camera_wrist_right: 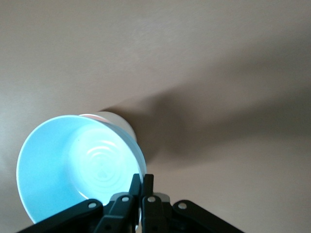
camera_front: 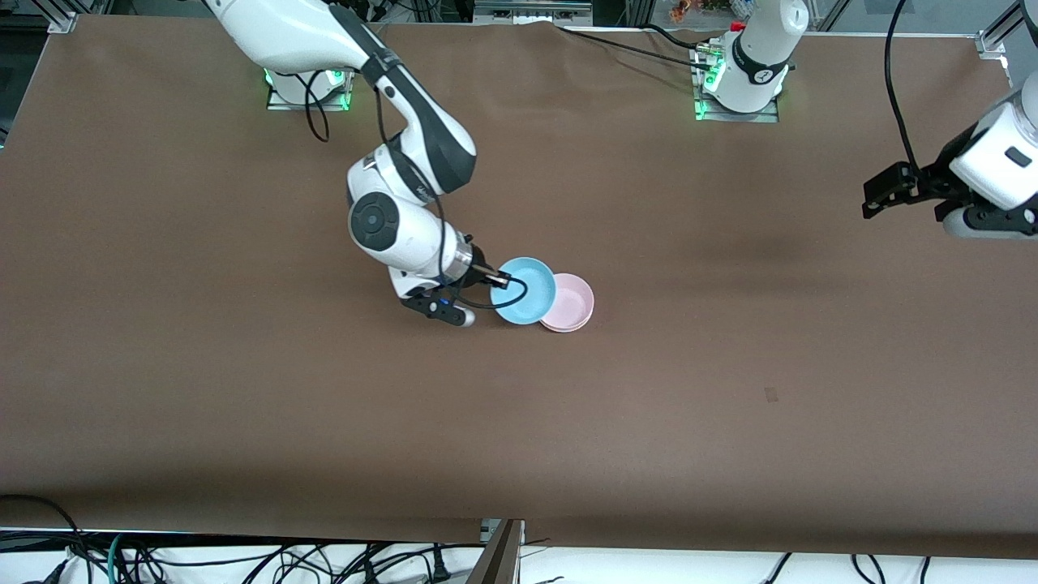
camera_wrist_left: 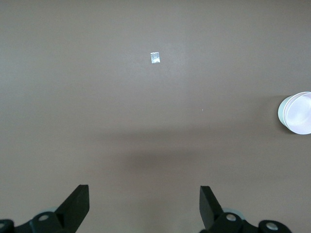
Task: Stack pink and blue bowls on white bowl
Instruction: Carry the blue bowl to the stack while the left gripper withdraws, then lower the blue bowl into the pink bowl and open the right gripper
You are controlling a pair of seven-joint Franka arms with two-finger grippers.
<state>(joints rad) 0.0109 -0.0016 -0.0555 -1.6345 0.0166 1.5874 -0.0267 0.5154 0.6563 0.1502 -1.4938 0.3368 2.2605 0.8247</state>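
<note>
The blue bowl will go down inside the pink bowl (camera_front: 565,303), which is nested in the white bowl, as I set it there with my right gripper.
My right gripper (camera_front: 503,281) (camera_wrist_right: 147,177) is shut on the rim of the blue bowl (camera_front: 525,290) (camera_wrist_right: 73,160). It holds the bowl tilted, well above the table and overlapping the edge of the pink bowl (camera_front: 569,300) (camera_wrist_right: 90,115). The pink bowl sits nested in the white bowl (camera_wrist_right: 122,125) (camera_wrist_left: 282,111), of which only the pale outer wall shows; in the left wrist view the pink bowl (camera_wrist_left: 299,114) lies at the frame's edge. My left gripper (camera_front: 868,199) (camera_wrist_left: 144,189) waits open and holding nothing, high over the left arm's end of the table.
A small pale tape patch (camera_front: 770,395) (camera_wrist_left: 155,58) lies on the brown table (camera_front: 243,389), nearer the front camera than the bowls and toward the left arm's end. Cables hang along the table's front edge.
</note>
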